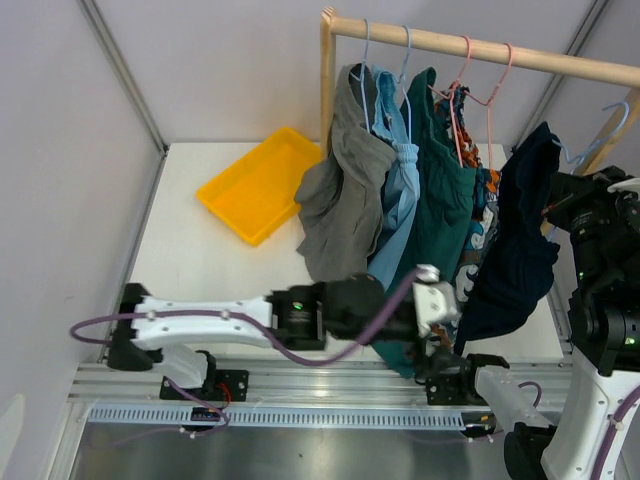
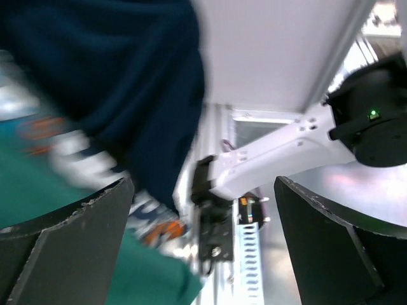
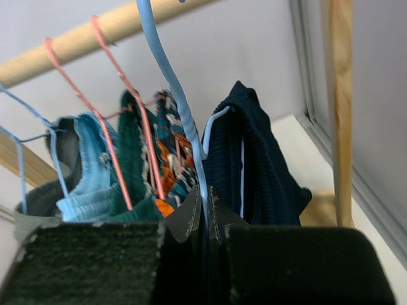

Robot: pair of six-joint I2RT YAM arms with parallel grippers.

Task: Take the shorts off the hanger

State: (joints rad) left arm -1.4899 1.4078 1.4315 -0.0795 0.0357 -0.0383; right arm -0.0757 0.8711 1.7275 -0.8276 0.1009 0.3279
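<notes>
The hanger is held by my right gripper, so my left gripper needs to next move to the lower end of the navy shorts [image 1: 486, 318] [image 2: 162, 168] and close there.
Several shorts hang on wire hangers from a wooden rail [image 1: 480, 45]: grey [image 1: 335, 190], light blue [image 1: 400, 190], dark teal-green [image 1: 440, 200] and a cartoon print [image 1: 482, 215]; the navy [image 1: 520, 250] pair's hanger is off the rail. My right gripper [image 3: 205, 206] is shut on the light blue hanger [image 3: 175, 89] that carries the navy shorts [image 3: 261, 165]; from above it [image 1: 556, 208] sits just right of them. My left gripper [image 2: 203, 241] stands wide open and holds nothing, low beside the hems of the navy shorts [image 2: 114, 76], print shorts [image 2: 95, 165] and teal shorts [image 2: 70, 260]. From above it [image 1: 436, 305] is below the teal pair.
A yellow tray [image 1: 260, 185] lies on the white table at the back left. The rack's wooden post [image 1: 327, 80] stands behind it. The right arm's white link and base [image 2: 273, 162] lie close ahead of the left gripper, above the slotted rail [image 1: 300, 415].
</notes>
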